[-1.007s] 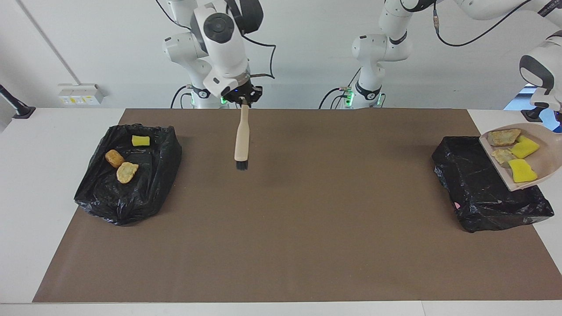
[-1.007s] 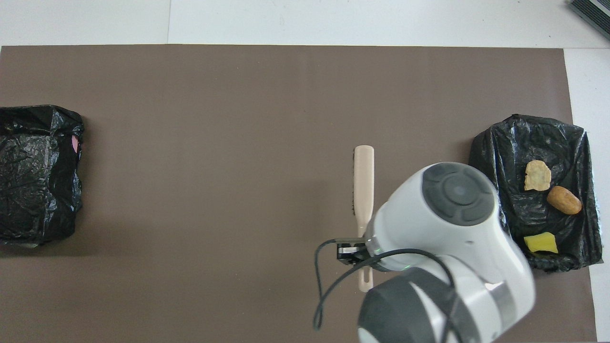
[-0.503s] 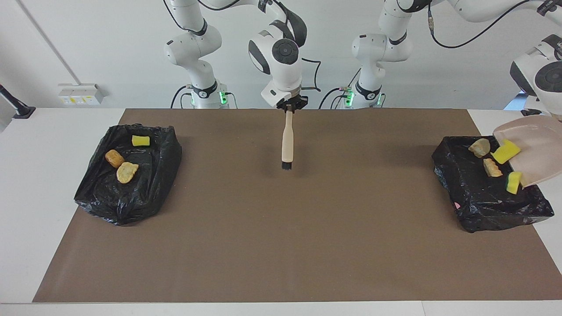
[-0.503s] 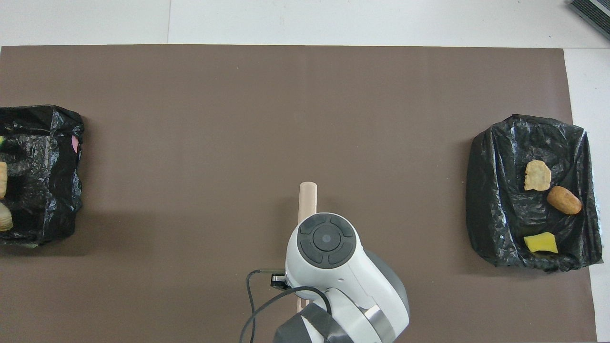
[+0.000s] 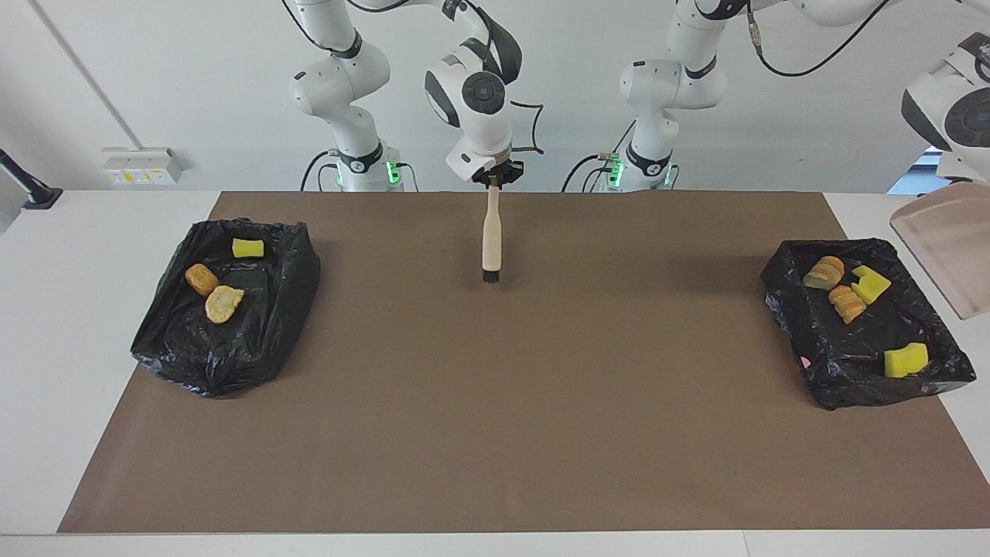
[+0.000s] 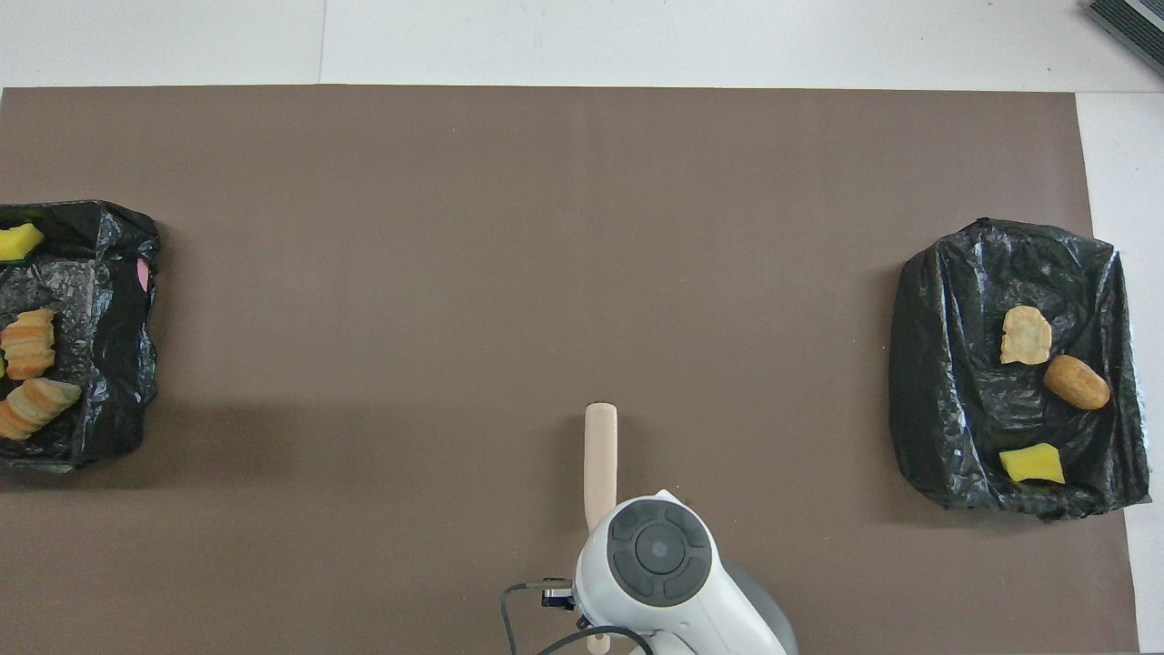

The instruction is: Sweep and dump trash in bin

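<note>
My right gripper needs to let go of the beige brush on the brown mat midway (image 6: 575,536) between the bins, close to the robots.
The bin (image 5: 851,391) (image 6: 109,273), lined with a black bag, stands at the left arm's end of the table. Trash lies in it: two orange-tan bread lumps (image 5: 824,272) (image 6: 27,341) and two yellow sponge bits (image 5: 906,360) (image 6: 18,241). The beige dustpan (image 5: 943,247) hangs empty and tilted in the air beside that bin, under my left arm's wrist. The left gripper itself is cut off at the view's edge. My right gripper (image 5: 493,179) is shut on the handle of a beige brush (image 5: 490,232) (image 6: 600,455). The brush hangs bristles down over the mat's middle, close to the robots.
A second black-lined bin (image 5: 232,356) (image 6: 937,364) stands at the right arm's end. It holds a yellow bit (image 5: 247,247), an orange lump (image 5: 202,278) and a tan lump (image 5: 223,303). A brown mat (image 5: 495,425) covers most of the white table.
The dustpan tipped and its trash slid into the bin, then the pan rose empty. My right arm swung the brush toward the table's middle and drew it back toward the robots.
</note>
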`<state>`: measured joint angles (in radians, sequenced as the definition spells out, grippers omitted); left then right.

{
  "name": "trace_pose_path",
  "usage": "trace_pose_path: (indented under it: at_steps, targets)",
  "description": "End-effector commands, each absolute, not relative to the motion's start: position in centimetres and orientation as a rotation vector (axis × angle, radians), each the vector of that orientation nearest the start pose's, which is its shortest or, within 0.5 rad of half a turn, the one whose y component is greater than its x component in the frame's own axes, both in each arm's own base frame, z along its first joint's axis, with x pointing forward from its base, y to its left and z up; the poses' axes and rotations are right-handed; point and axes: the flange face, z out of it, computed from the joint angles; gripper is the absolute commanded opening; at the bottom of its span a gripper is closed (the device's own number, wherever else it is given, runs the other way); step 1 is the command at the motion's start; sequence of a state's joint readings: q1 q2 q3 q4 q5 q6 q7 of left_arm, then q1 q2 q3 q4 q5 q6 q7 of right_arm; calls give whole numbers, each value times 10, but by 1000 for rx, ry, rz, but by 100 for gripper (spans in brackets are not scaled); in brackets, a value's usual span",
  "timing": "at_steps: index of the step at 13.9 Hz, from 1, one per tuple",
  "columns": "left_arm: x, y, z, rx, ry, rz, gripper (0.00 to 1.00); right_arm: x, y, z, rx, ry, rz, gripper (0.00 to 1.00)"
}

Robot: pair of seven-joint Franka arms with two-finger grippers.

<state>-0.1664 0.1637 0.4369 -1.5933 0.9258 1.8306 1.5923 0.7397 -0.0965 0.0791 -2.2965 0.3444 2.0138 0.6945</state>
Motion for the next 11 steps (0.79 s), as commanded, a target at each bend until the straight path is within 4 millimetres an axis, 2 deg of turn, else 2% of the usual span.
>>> trace_pose_path:
  at_steps: [1, 2, 4, 7, 11]
  targets:
    - [596, 165, 577, -1788, 1721, 820, 0, 302, 368, 361, -2982, 90, 463, 0]
    - [599, 142, 570, -1845, 1736, 760, 0, 299, 372, 355, -2980, 88, 472, 0]
    - [601, 104, 556, -2013, 1648, 660, 0, 294, 380, 346, -2977, 86, 443, 0]
    - [599, 45, 539, -2232, 1574, 554, 0, 294, 383, 330, -2988, 69, 450, 0]
    - [595, -33, 511, -2543, 1290, 437, 0, 294, 382, 329, -2986, 16, 452, 0]
